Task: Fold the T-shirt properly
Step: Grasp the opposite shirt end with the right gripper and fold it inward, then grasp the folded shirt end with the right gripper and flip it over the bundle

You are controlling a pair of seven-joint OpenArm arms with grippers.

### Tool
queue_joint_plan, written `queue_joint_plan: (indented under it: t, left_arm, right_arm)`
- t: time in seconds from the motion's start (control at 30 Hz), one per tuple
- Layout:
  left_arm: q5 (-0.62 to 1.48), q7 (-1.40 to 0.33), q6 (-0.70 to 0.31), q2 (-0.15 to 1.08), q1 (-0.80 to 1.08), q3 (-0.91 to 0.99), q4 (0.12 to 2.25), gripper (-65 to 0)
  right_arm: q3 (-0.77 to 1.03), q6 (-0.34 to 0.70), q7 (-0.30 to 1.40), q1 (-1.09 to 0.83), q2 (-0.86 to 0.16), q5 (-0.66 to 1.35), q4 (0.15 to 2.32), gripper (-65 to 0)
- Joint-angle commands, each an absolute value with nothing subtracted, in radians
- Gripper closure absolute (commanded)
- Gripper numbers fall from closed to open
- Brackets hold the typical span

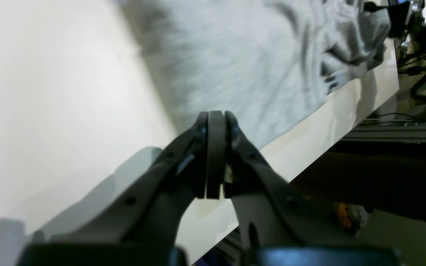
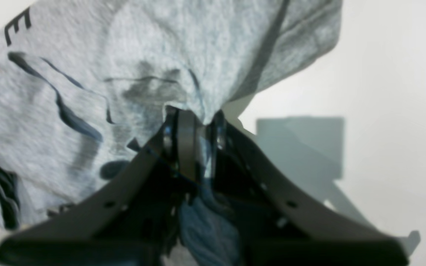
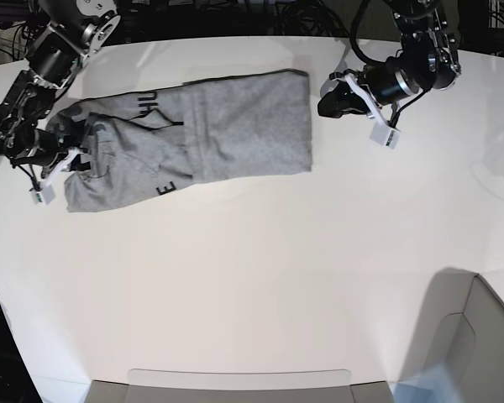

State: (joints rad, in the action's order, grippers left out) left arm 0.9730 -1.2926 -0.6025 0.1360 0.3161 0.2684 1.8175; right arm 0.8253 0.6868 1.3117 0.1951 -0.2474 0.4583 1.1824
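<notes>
I will let go of the bunched fabric with my right gripper on the T-shirt's flat end, just inside its corner [image 3: 302,94] nearest the robot's side of the table.
The light grey T-shirt [image 3: 235,126] lies on the white table [image 3: 252,285], flat at its right end and bunched at its left, with dark lettering [image 3: 164,189] showing in the folds. My right gripper [image 3: 74,158] is at the bunched left end, shut on a pinch of the fabric; the right wrist view shows cloth [image 2: 87,74] pulled between the jaws of that gripper [image 2: 198,120]. My left gripper [image 3: 324,104] is just off the shirt's right edge, shut and empty. In the left wrist view this gripper [image 1: 216,118] has its pads pressed together in front of the shirt [image 1: 235,55].
The table's far edge [image 1: 327,147] runs close by the left gripper, with cables and frame rails [image 1: 420,92] beyond it. A grey bin [image 3: 479,336] stands at the front right corner and a low tray [image 3: 235,382] at the front edge.
</notes>
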Motion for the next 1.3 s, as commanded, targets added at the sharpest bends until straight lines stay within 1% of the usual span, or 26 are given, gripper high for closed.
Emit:
queue_joint_plan:
  t: [0.0, 0.13, 0.23, 0.43, 0.57, 0.67, 0.87, 1.0, 1.1, 1.27]
  left_arm:
    - [1.001, -1.282, -0.608, 0.142, 0.314, 0.272, 1.836, 0.0]
    - [1.000, -1.282, -0.607, 0.143, 0.315, 0.275, 1.836, 0.0]
    - [0.997, -1.282, -0.605, 0.143, 0.315, 0.277, 1.836, 0.0]
    - [0.995, -1.282, -0.602, 0.174, 0.315, 0.278, 1.834, 0.0]
    - [0.993, -1.276, -0.601, 0.206, 0.315, 0.278, 1.833, 0.0]
    - [0.993, -1.273, -0.601, 0.211, 0.315, 0.278, 1.833, 0.0]
    - [0.993, -1.282, -0.601, 0.209, 0.315, 0.349, 1.799, 0.0]
    - [0.993, -1.282, -0.605, 0.209, 0.314, 0.384, 1.748, 0.0]
    - [0.993, -1.282, -0.605, 0.209, 0.315, 0.386, 1.744, 0.0]
    - [0.993, -1.282, -0.605, 0.209, 0.314, 0.386, 1.744, 0.0]
  right_arm:
    - [0.828, 0.698, 1.273, 0.216, -0.277, 0.473, 1.202, 0.0]
    - [0.819, 0.698, 1.247, 0.220, -0.285, 0.473, 1.262, 0.0]
    - [0.725, 0.671, 1.248, 0.200, -0.249, 0.472, 1.403, 0.0]
    - [0.490, 0.492, 1.245, 0.064, -0.145, 0.470, 1.755, 0.0]
    - [0.306, 0.351, 1.244, -0.027, -0.127, 0.470, 1.929, 0.0]
    - [0.206, 0.275, 1.244, -0.070, -0.128, 0.470, 2.003, 0.0]
    - [0.061, 0.209, 1.244, -0.097, -0.128, 0.470, 2.038, 0.0]
    - [-0.062, 0.127, 1.242, -0.096, -0.133, 0.470, 2.046, 0.0]
    - [-0.134, 0.087, 1.241, -0.074, -0.133, 0.469, 2.045, 0.0]
    - [-0.294, 0.019, 1.241, -0.030, -0.125, 0.346, 1.995, 0.0]
